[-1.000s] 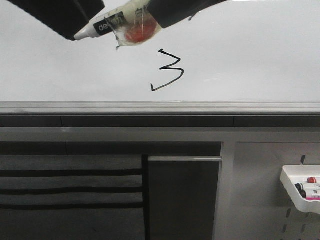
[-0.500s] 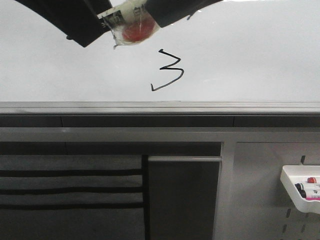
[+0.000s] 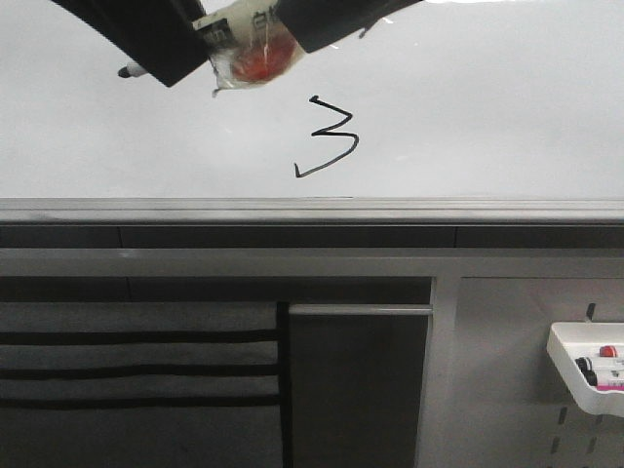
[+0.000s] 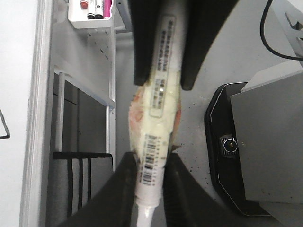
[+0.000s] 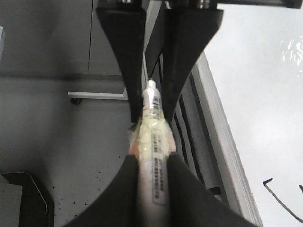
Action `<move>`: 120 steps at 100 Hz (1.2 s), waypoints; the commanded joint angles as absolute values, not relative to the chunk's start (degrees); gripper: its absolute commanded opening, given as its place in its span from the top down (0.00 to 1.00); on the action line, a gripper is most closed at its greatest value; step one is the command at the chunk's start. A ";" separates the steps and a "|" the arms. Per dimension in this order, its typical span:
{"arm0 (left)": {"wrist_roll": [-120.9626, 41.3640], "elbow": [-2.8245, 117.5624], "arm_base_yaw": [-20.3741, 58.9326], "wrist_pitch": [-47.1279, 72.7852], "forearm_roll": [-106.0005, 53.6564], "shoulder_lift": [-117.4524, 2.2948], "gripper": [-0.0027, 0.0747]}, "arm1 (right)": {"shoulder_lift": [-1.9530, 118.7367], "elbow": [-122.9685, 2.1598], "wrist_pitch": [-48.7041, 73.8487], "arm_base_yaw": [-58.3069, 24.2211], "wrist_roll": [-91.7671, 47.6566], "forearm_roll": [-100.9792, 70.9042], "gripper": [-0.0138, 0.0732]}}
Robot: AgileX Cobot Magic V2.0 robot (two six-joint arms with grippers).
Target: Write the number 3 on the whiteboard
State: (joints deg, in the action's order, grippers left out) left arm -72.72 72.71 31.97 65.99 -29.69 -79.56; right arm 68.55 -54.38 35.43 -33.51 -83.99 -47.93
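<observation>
The robot's left gripper will release the white marker on the whiteboard, to that gripper's side (image 3: 67,78) of the number 3. The marker is now held by both grippers.
The number 3 (image 3: 333,134) is drawn in thin black line on the whiteboard (image 3: 487,107), a little left of centre. Above and left of it, both grippers hold one white marker (image 3: 255,49), wrapped in yellowish tape with a red patch. My left gripper (image 3: 185,54) is shut on the marker's front part, and the dark tip (image 3: 127,70) pokes out past it to the left. My right gripper (image 3: 312,29) is shut on the rear part. The left wrist view shows my left gripper (image 4: 151,158) clamping the barrel (image 4: 158,113). The right wrist view shows my right gripper (image 5: 152,160) doing the same.
A grey metal ledge (image 3: 312,210) runs under the board. Below it are a dark cabinet panel (image 3: 356,385) and a grey pegboard with a white tray (image 3: 585,375) of spare markers at the lower right. A black camera base (image 4: 229,146) stands on the floor.
My left gripper has slid right along the marker, covering its printed front part. The dark tip now sticks out past it. The marker has shifted slightly left. The 3 is unchanged.
</observation>
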 commanded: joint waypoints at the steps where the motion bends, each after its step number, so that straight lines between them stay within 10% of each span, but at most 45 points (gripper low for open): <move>1: -71.79 74.54 32.35 64.51 -32.36 -77.98 0.99 | 67.51 -55.94 33.58 -33.68 -84.35 -50.89 0.86; 27: -71.79 74.54 32.35 64.51 -32.36 -77.98 0.99 | 67.64 -55.94 33.60 -33.68 -84.35 -50.89 0.83; 60: -66.72 74.42 29.15 61.99 -32.36 -77.98 0.99 | 64.86 -55.94 30.18 -30.94 -82.14 -50.89 0.37; 120: -48.25 55.58 7.76 10.78 -53.93 -78.22 0.99 | 54.81 -55.71 32.32 -17.34 -74.28 -50.89 0.37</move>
